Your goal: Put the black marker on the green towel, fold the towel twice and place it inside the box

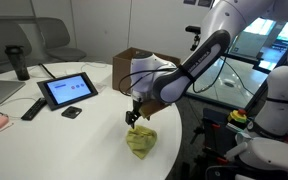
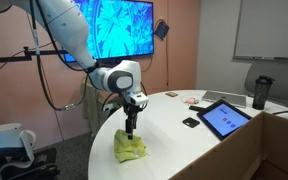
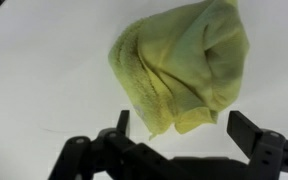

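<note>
Next, I close my gripper on the middle of the bunched green towel [image 1: 141, 139] [image 3: 185, 74], so that the whole folded cloth lifts together for the box.
The green towel [image 1: 140, 141] [image 2: 129, 147] [image 3: 184, 62] lies bunched and folded over on the white table, near its edge. Just above the cloth hangs my gripper [image 1: 134, 118] [image 2: 130, 127] [image 3: 180, 128], open. Its two dark fingers [image 3: 250, 131] stand wide apart on either side of the towel's lower corner, with nothing between them. The brown box [image 1: 134, 62] stands behind the arm, partly hidden by it. The black marker shows in no view.
A tablet [image 1: 67, 90] [image 2: 224, 118] lies further along the table, with a flat black bar [image 1: 32, 109] and a small black lump [image 1: 72, 112] [image 2: 190, 122] beside it. A dark cup [image 1: 20, 62] [image 2: 261, 92] stands at the far side. The table edge [image 1: 174, 150] is close to the towel.
</note>
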Robot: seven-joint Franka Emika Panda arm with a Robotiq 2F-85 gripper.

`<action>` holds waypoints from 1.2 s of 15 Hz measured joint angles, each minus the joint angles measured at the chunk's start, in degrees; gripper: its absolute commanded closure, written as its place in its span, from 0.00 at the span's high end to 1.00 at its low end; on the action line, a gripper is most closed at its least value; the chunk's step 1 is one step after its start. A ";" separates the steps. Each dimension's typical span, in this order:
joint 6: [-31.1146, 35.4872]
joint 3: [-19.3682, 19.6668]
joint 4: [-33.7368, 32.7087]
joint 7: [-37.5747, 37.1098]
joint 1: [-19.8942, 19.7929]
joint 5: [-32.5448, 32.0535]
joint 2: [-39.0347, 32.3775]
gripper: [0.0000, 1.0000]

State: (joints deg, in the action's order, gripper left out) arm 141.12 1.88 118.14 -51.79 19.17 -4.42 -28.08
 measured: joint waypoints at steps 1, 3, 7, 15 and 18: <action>0.10 -0.65 0.00 0.99 -0.04 0.00 0.46 1.00; 0.37 -2.14 -0.02 4.01 -0.23 0.01 0.60 1.00; 0.64 -3.73 -0.62 10.66 -0.33 0.01 -1.25 1.00; 1.34 -2.26 -4.35 15.22 -1.02 -0.26 -9.84 1.00; 1.42 -2.26 -5.40 15.93 -1.15 0.66 -11.53 1.00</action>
State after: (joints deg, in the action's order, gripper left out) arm 142.54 -0.38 112.74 -35.86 18.02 -3.76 -39.61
